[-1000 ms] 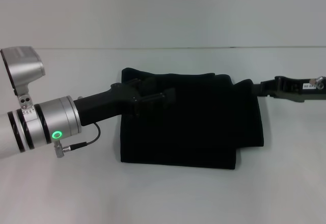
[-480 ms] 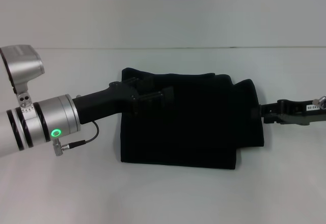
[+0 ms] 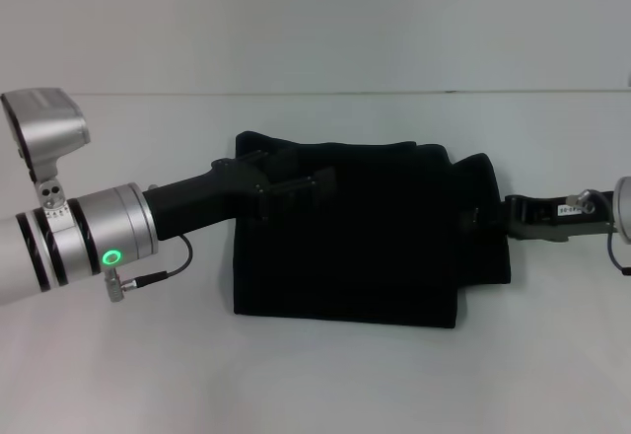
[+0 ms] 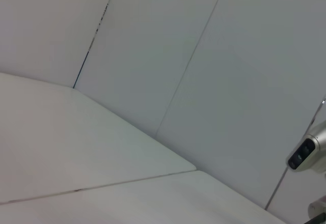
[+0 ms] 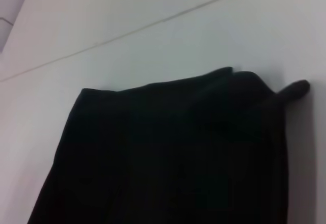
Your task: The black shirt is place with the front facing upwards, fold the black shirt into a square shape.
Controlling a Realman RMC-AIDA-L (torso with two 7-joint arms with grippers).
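Observation:
I see a flap of the black shirt sticking out past the bundle's edge, so next I keep my right gripper closed on the flap and fold it over the bundle's far side [image 3: 340,156].
The black shirt [image 3: 375,247] lies folded into a thick, roughly rectangular bundle in the middle of the white table; no lettering shows. My left gripper [image 3: 320,185] reaches in from the left and rests over the bundle's far left part, black against black cloth. My right gripper [image 3: 490,215] comes in from the right and meets the middle of the shirt's right edge. The right wrist view shows the black shirt [image 5: 168,152] filling its lower half, with a small tab of cloth sticking out at one corner.
The white table [image 3: 315,385] extends around the bundle on all sides, with a seam running [image 3: 315,20] behind it and more white table beyond. The left wrist view shows only the table surface [image 4: 76,147], wall panels and a silver piece of the other arm [image 4: 307,154].
My right gripper has moved from the shirt's far right corner down to the middle of its right edge. The left arm and the bundle have hardly moved.

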